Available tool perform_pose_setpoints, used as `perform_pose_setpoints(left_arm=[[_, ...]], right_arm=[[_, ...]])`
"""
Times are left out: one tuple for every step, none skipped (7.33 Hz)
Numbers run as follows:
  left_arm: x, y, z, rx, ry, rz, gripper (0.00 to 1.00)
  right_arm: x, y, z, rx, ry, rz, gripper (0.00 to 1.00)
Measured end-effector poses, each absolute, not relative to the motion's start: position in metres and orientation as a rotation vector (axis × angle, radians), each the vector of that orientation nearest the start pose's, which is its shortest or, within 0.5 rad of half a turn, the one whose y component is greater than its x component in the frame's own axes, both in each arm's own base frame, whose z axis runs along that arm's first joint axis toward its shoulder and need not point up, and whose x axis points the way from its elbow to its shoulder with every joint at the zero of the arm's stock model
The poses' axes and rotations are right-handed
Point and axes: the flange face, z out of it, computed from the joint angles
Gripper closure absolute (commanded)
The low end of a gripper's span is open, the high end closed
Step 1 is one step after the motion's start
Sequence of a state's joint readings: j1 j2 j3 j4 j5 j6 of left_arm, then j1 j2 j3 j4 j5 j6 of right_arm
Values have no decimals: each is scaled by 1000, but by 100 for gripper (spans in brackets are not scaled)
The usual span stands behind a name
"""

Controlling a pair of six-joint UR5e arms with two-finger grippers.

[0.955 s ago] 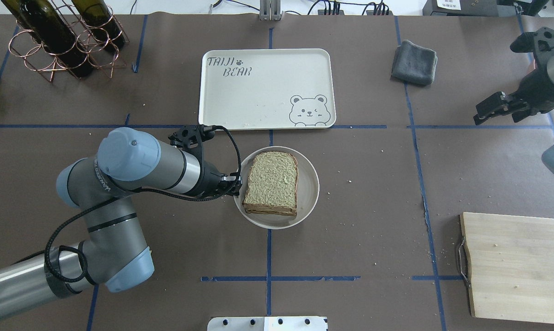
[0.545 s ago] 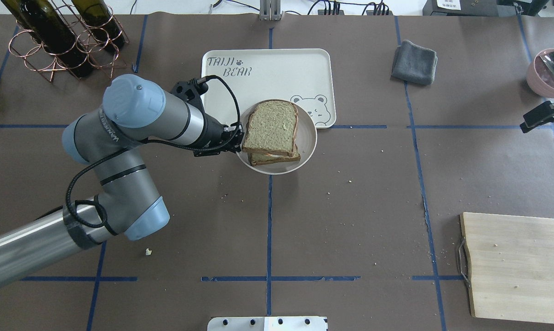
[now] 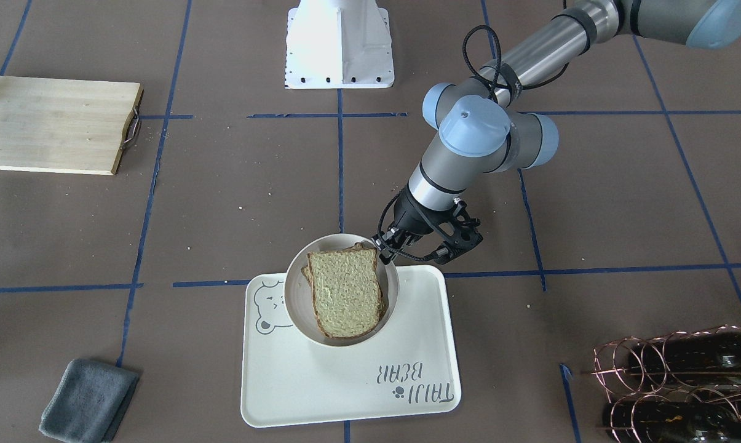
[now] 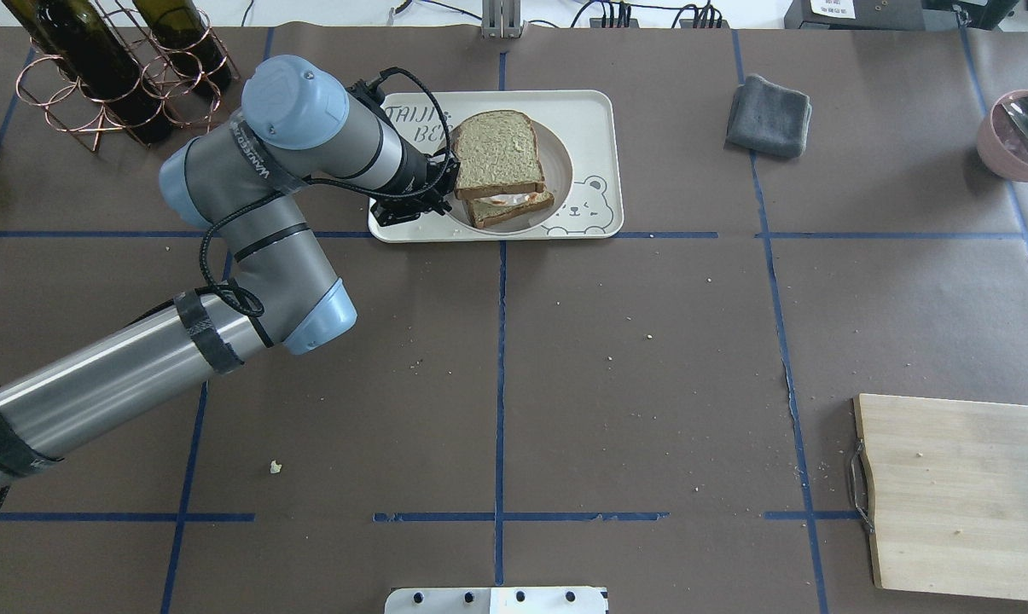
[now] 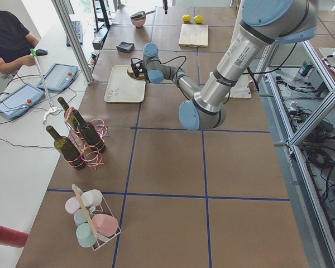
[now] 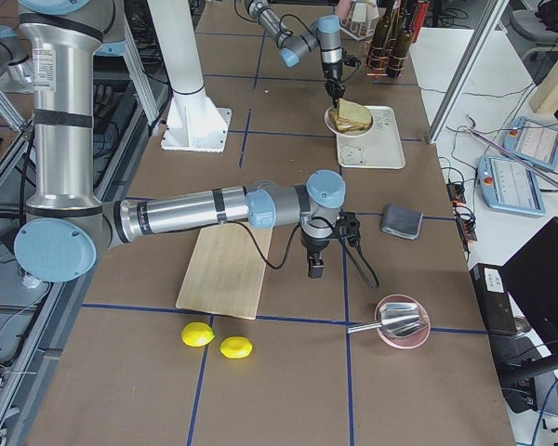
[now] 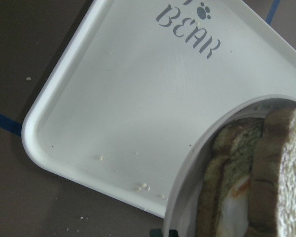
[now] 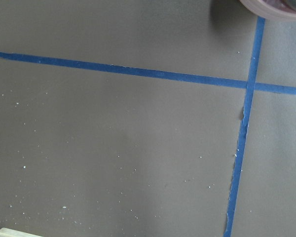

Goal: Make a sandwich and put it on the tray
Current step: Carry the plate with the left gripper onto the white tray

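Next, I set the round off-white plate down in the middle of the cream tray (image 3: pixel 350 347) (image 7: pixel 234 114) using my left gripper.
My left gripper (image 4: pixel 444 183) is shut on the left rim of the round off-white plate (image 4: pixel 560 149) and holds it over the tray (image 4: pixel 595 111), the cream one with the bear drawing. The sandwich (image 4: pixel 494 153) lies in the plate, with its top slice shifted off the lower slice so the egg shows. In the front view the left gripper (image 3: pixel 385 244) grips the plate (image 3: pixel 296 271) over the tray's (image 3: pixel 345 394) bear end. I cannot tell whether the plate touches the tray. My right gripper (image 6: pixel 313 268) hangs over bare table next to the cutting board; I cannot tell if it is open.
A copper rack with wine bottles (image 4: pixel 113 77) stands at the far left. A grey cloth (image 4: pixel 768 115) lies right of the tray. A pink bowl with a metal scoop (image 4: pixel 1013 136) is at the far right. A wooden cutting board (image 4: pixel 957 495) is near right.
My left arm has carried the plate with the sandwich from the table's middle to above the tray. The top slice has slid off the lower one. The right arm has left the overhead view.
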State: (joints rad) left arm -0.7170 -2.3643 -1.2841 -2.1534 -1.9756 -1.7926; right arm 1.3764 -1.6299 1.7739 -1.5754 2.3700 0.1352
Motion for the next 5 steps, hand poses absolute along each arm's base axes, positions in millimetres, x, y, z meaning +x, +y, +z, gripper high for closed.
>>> perform_pose_setpoints(left_arm=[[532, -593, 228, -116, 1141, -664, 100], [542, -602, 236, -135, 1138, -699, 100], [548, -608, 245, -146, 1131, -718, 100], [552, -611, 253, -151, 1123, -728, 100], [555, -613, 259, -154, 1120, -737, 100]], right_arm=[[-29, -474, 591, -12, -814, -100, 0], [-29, -475, 592, -15, -817, -97, 0], [-29, -476, 592, -14, -819, -97, 0], [-29, -476, 591, -14, -820, -97, 0], [-29, -476, 591, -13, -821, -98, 0]])
